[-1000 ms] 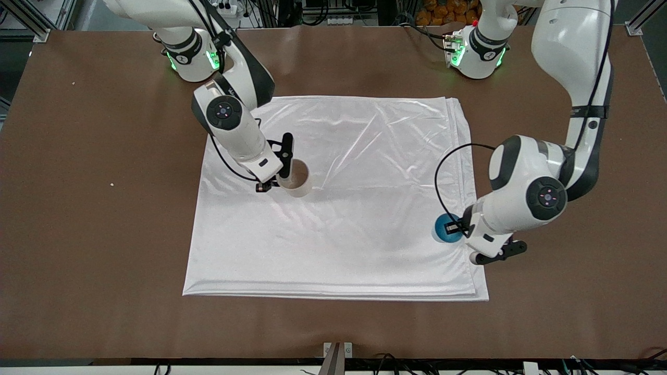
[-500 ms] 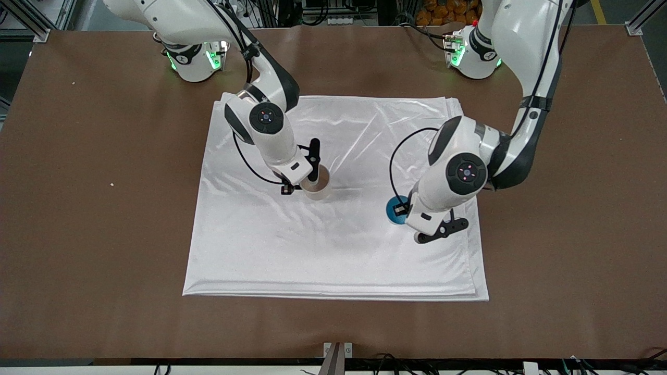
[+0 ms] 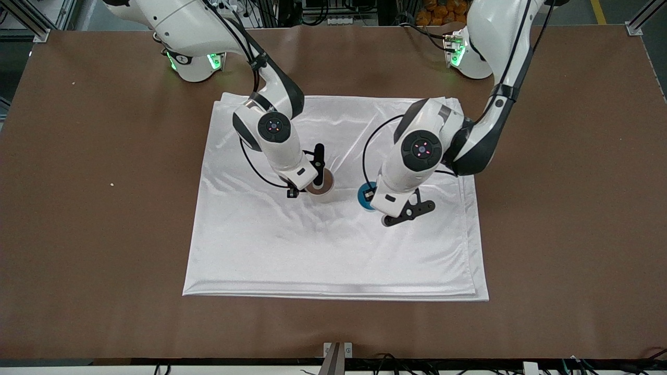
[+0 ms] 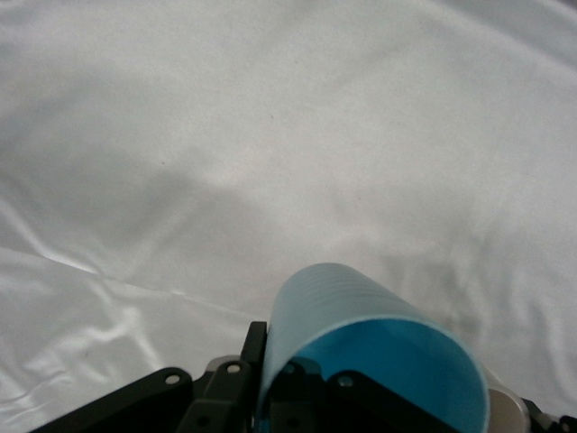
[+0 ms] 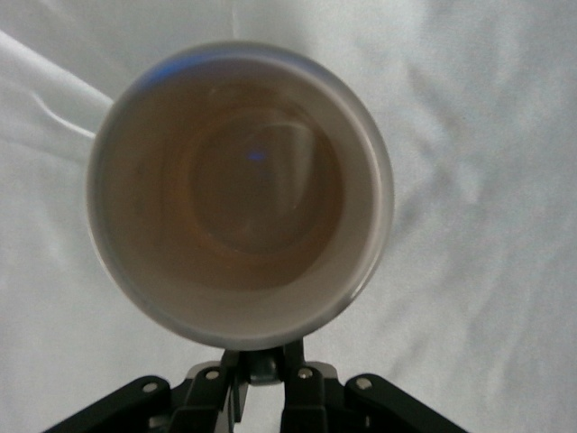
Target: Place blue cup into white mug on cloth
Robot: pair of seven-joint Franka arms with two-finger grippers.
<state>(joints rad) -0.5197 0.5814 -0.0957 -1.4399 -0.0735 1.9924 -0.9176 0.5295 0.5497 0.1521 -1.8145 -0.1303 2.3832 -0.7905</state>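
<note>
My left gripper needs to let go of the blue cup down in the brownish inside of the white mug (image 3: 322,185) (image 4: 508,411).
The white cloth (image 3: 312,260) lies spread on the brown table. My right gripper (image 3: 311,186) is shut on the dark handle of the white mug (image 3: 322,183), which stands upright over the cloth's middle. In the right wrist view the mug's (image 5: 239,189) brownish inside is open and empty, and the gripper (image 5: 261,374) pinches the handle. My left gripper (image 3: 371,198) is shut on the rim of the blue cup (image 3: 365,197), beside the mug toward the left arm's end. In the left wrist view the cup (image 4: 361,352) is clamped by the gripper (image 4: 270,383), one finger outside the wall and one inside.
The brown table (image 3: 573,234) surrounds the cloth on all sides. A small pale crumb (image 3: 111,184) lies toward the right arm's end. The arm bases with green lights (image 3: 193,60) stand along the table's edge farthest from the front camera.
Both arms moved toward the cloth's middle. The blue cup travelled from the cloth's edge at the left arm's end to close beside the mug. The mug shifted slightly toward it.
</note>
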